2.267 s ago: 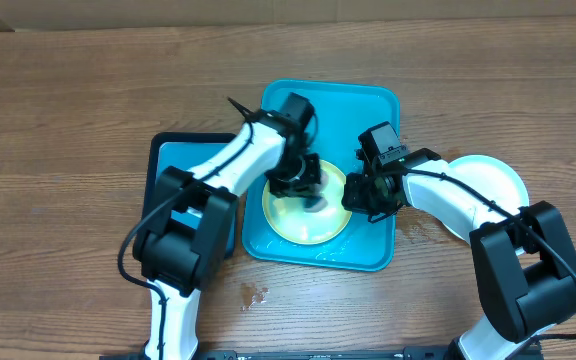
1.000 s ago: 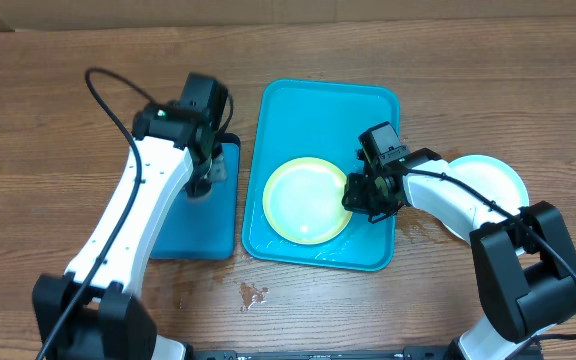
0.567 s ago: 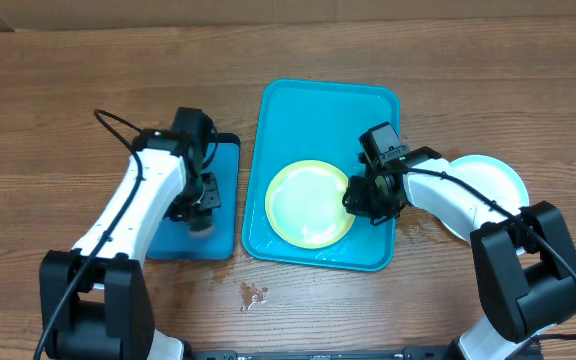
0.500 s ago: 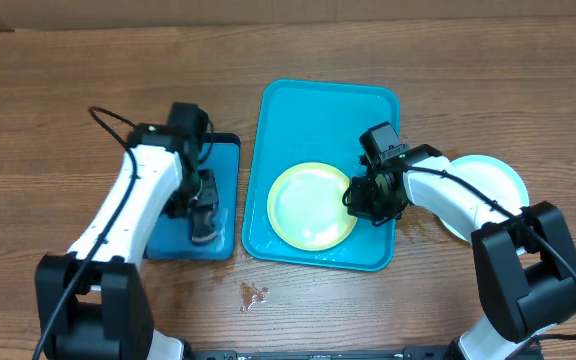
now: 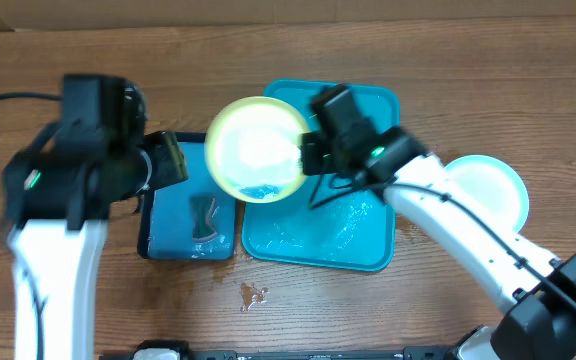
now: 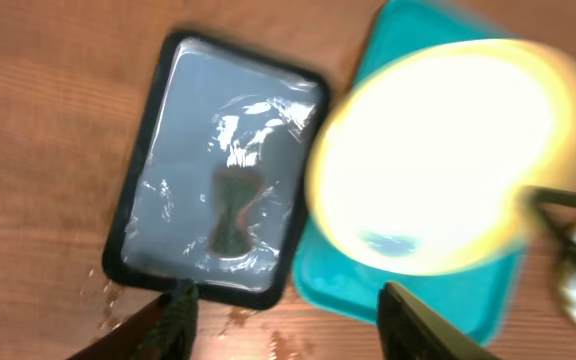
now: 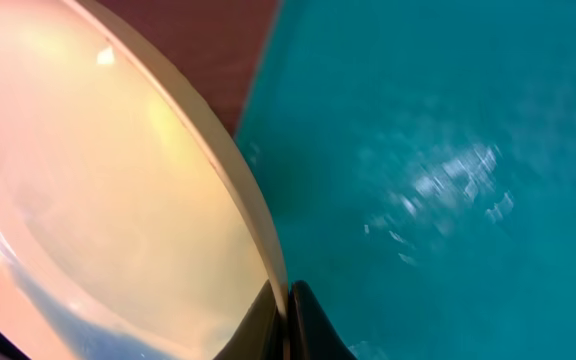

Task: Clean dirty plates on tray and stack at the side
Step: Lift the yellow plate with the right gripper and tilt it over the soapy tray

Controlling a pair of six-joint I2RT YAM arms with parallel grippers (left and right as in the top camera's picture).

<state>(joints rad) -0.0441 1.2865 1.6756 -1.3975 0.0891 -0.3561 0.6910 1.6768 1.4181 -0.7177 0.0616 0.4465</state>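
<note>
I will have my right gripper release the yellow-green plate on top of the light blue plate [image 5: 478, 196], which is beside the turquoise tray. The yellow-green plate is tilted over that tray's edge.
My right gripper [image 5: 308, 155] is shut on the rim of a yellow-green plate [image 5: 256, 148] and holds it tilted in the air over the left edge of the turquoise tray [image 5: 353, 245]. In the right wrist view the two fingertips [image 7: 303, 315] pinch the plate [image 7: 98, 190] rim, with wet tray [image 7: 448, 150] below. A bluish smear lies at the plate's low edge. A light blue plate [image 5: 490, 188] rests on the wood to the right. My left gripper [image 6: 293, 325] hangs open and empty, high above the table.
A smaller black-rimmed blue tray [image 5: 163, 240] lies left of the turquoise one, wet, with a dark scrubber [image 5: 206, 215] lying in it; the left wrist view shows the same scrubber [image 6: 233, 205]. Water drops [image 5: 252, 293] spot the wood in front.
The right gripper has lifted the yellow-green plate off the tray, up and to the left. The left gripper has let go of the scrubber in the small tray, opened and risen.
</note>
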